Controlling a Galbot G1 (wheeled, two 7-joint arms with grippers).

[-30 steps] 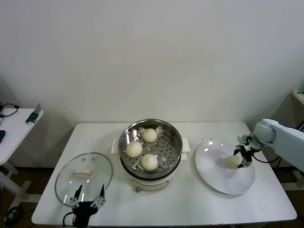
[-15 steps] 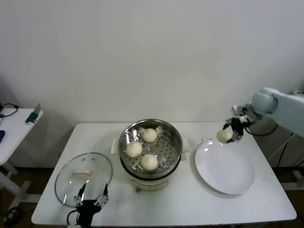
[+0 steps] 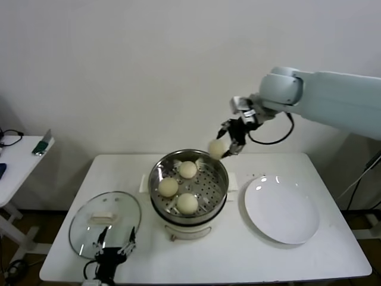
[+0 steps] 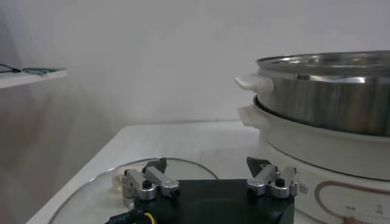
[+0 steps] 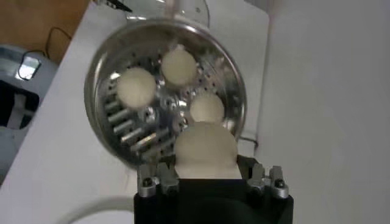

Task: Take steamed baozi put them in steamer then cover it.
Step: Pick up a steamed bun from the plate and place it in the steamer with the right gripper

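My right gripper is going to release the baozi on the bare side of the perforated tray (image 3: 205,186) (image 5: 164,134) that faces the white plate.
My right gripper (image 3: 225,146) is shut on a cream-white baozi (image 3: 216,148) and holds it in the air above the far right rim of the steamer (image 3: 221,171); the wrist view shows the baozi (image 5: 205,149) between the fingers. Three baozi (image 3: 187,203) lie on the perforated tray inside the steel pot, also seen in the right wrist view (image 5: 135,86). The glass cover (image 3: 105,223) lies flat on the table to the left of the steamer. My left gripper (image 3: 112,249) is open, low at the table's front edge beside the cover (image 4: 91,192).
A white plate (image 3: 282,209) with nothing on it lies to the right of the steamer. A small side table (image 3: 18,159) with objects stands at the far left. The steamer's cream base (image 4: 317,152) is close to the left gripper.
My right gripper lifted the baozi off the white plate and carried it up and left to above the steamer's rim. The left gripper stayed near the cover.
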